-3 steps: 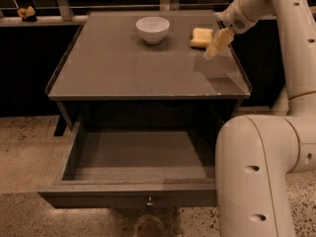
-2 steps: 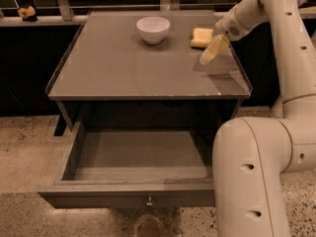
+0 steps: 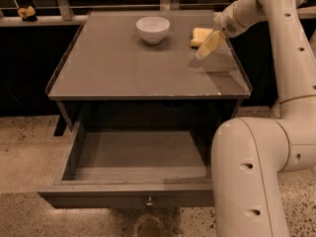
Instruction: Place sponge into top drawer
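My gripper needs to close on the middle of the pale yellow sponge (image 3: 200, 35) next to the white bowl, because the sponge belongs in the top drawer.
The sponge (image 3: 199, 35) is a pale yellow block lying on the table top at the back right, to the right of the white bowl (image 3: 152, 28). My gripper (image 3: 203, 52) hangs just in front of and slightly right of the sponge, pointing down and to the left, close above the table surface. It holds nothing that I can see. The top drawer (image 3: 133, 158) is pulled wide open below the table top. Its inside is bare, and its round metal knob (image 3: 148, 200) shows on the front panel.
The table top (image 3: 123, 68) has a thin raised rim. A tiny yellow lump with a dark base (image 3: 26, 13) sits on the ledge at the far left. My white arm (image 3: 256, 172) fills the right side, next to the drawer's right end.
My gripper has moved a little left and toward the table's front beside the sponge. The sponge, bowl and drawer have not moved.
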